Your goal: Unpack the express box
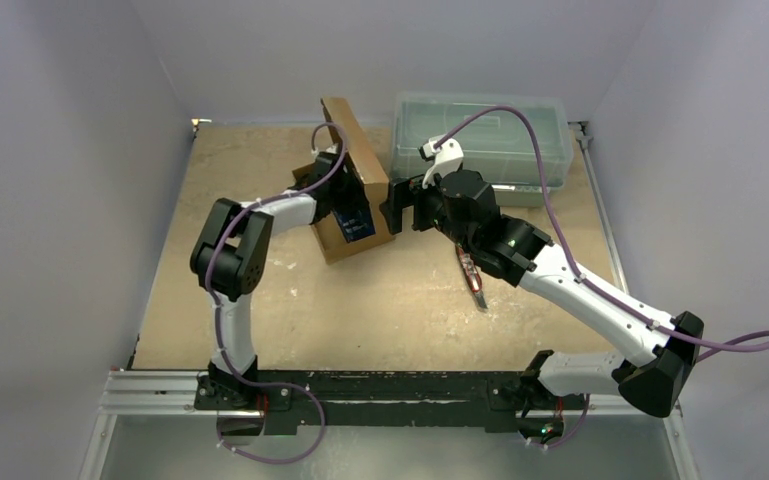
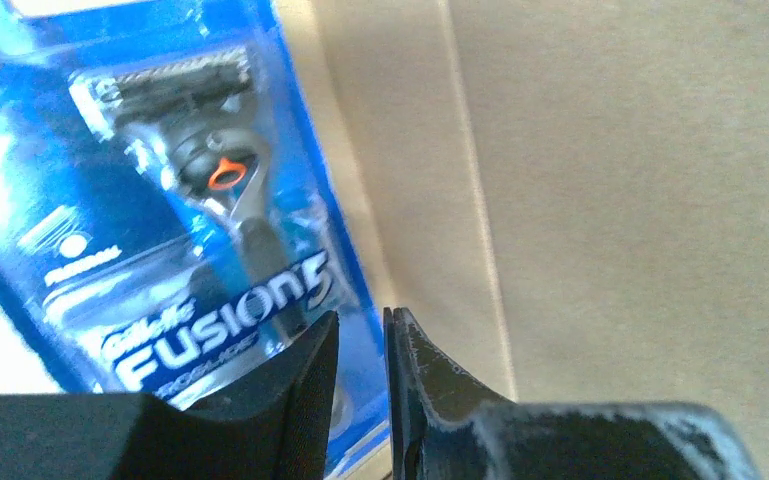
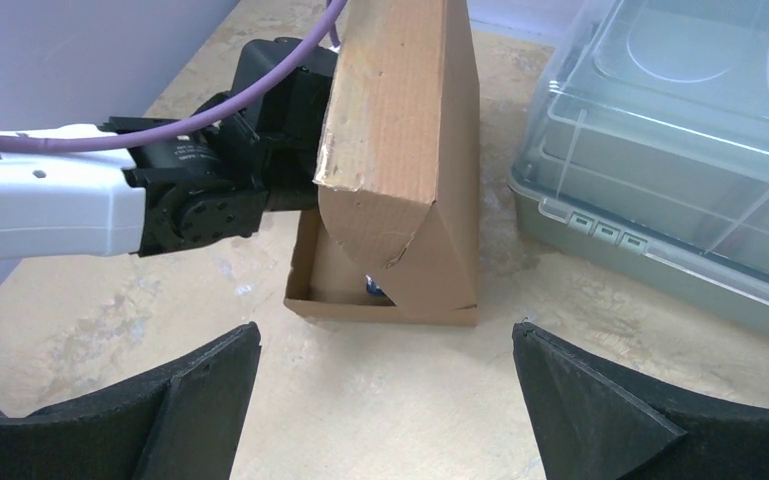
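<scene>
The left gripper pinches the blister pack by its edge beside the brown lid, so it should open, turn and take the pack by its raised middle (image 2: pixel 225 315).
The express box (image 1: pixel 352 247) lies open on the table, its brown flap lid (image 1: pixel 353 148) standing upright. In the right wrist view the express box (image 3: pixel 380 310) faces me with the lid (image 3: pixel 400 120) raised. A blue blister pack holding a razor (image 2: pixel 200 200) lies inside it, and shows from above as a blue patch (image 1: pixel 357 222). My left gripper (image 2: pixel 362 335) reaches into the box and is shut on the pack's right edge. My right gripper (image 1: pixel 393 205) hovers just right of the box, open (image 3: pixel 388 350) with nothing between its fingers.
A translucent grey-green lidded plastic bin (image 1: pixel 490 135) stands at the back right, close to the right of the box; its near wall (image 3: pixel 660 270) is in the right wrist view. A thin red and black tool (image 1: pixel 474 280) lies on the table under my right forearm.
</scene>
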{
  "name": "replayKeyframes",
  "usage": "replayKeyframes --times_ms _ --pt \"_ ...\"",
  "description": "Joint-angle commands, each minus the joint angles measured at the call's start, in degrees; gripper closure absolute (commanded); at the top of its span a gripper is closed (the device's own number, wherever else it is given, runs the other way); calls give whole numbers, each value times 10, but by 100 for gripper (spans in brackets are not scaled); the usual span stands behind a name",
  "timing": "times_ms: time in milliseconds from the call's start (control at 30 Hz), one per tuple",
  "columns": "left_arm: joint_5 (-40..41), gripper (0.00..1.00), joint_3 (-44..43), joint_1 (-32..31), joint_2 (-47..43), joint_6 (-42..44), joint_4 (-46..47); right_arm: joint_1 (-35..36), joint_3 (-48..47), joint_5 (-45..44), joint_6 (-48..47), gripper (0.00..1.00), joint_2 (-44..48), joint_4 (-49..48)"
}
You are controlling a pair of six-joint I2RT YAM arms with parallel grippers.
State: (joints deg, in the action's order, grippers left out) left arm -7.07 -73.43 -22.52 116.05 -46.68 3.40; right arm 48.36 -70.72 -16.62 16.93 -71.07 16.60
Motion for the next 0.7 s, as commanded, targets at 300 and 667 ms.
replayKeyframes --times_ms 300,667 --pt "10 61 -30 57 -121 142 -111 -1 4 2 8 1 11 -12" --pt "-199 44 29 95 -108 436 32 -1 6 8 8 1 30 -12"
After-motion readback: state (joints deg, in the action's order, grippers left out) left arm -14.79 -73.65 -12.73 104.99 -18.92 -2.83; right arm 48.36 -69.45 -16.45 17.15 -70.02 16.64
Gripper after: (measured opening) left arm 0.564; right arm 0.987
